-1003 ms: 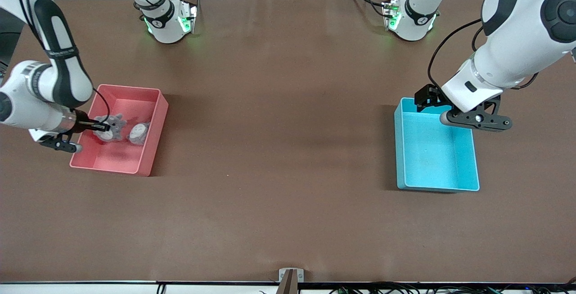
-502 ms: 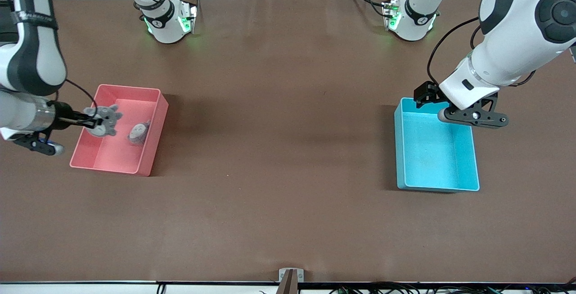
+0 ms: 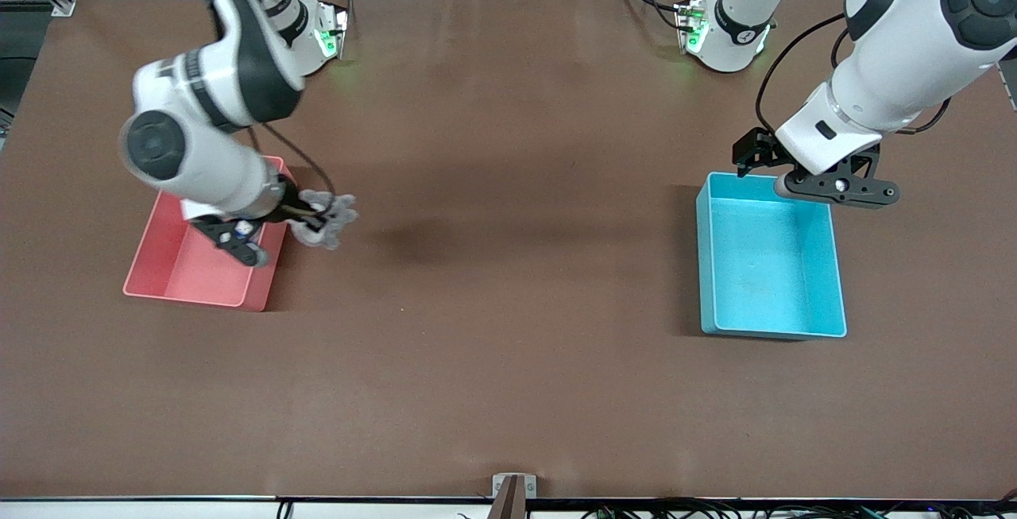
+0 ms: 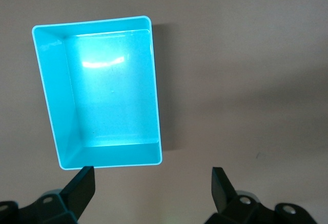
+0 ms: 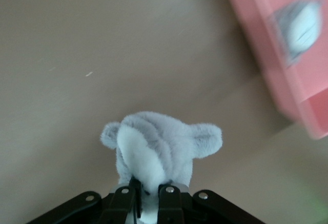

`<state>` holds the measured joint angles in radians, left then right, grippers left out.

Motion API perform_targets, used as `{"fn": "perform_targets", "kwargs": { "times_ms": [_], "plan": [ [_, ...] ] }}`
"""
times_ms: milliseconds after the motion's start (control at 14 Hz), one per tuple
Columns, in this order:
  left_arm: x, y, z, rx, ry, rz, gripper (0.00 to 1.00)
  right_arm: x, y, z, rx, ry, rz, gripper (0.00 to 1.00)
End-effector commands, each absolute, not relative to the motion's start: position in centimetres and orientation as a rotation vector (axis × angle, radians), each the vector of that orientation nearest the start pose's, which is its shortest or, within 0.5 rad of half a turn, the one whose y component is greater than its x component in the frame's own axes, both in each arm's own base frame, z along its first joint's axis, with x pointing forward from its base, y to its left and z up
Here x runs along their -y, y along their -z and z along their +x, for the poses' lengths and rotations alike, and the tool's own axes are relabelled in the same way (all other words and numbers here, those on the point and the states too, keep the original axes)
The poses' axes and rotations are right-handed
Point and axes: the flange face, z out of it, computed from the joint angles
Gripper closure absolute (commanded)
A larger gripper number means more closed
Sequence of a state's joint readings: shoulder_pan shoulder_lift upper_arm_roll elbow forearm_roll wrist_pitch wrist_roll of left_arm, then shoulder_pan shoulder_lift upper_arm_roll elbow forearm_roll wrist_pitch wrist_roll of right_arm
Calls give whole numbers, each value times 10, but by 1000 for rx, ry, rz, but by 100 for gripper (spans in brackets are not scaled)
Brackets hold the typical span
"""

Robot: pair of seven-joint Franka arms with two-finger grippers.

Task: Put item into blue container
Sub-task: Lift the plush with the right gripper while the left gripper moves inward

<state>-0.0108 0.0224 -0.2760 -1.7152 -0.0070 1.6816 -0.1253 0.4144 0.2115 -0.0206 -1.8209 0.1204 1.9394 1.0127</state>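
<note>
Next, my right gripper releases the plush toy on the table halfway [image 3: 515, 243] between the pink bin and blue container.
My right gripper [image 3: 316, 221] is shut on a grey and white plush toy [image 3: 330, 221], held in the air over the bare table just beside the pink bin [image 3: 187, 296]. In the right wrist view the plush toy [image 5: 159, 147] sticks out from between the fingers of the right gripper [image 5: 148, 198]. The blue container [image 3: 767, 265] stands at the left arm's end of the table with nothing in it. My left gripper [image 3: 836, 191] hangs open over the container's edge nearest the robots' bases. In the left wrist view the container [image 4: 110, 101] lies ahead of the empty left gripper [image 4: 151, 190].
A second grey and white plush [image 5: 301, 29] lies in the pink bin [image 5: 277, 70], seen in the right wrist view only. Brown table surface [image 3: 508, 265] stretches between the two bins.
My right arm has lifted the plush toy out of the pink bin and swung it past the bin's wall toward the table's middle. The left gripper has drifted slightly toward the robots' bases.
</note>
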Motion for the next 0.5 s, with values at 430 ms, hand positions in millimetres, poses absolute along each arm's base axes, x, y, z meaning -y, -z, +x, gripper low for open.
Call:
{"fn": "perform_targets", "kwargs": {
  "times_ms": [430],
  "plan": [
    [155, -559, 527, -226, -96, -3122, 0, -409, -339, 543, -1378, -125, -2782, 100]
  ]
}}
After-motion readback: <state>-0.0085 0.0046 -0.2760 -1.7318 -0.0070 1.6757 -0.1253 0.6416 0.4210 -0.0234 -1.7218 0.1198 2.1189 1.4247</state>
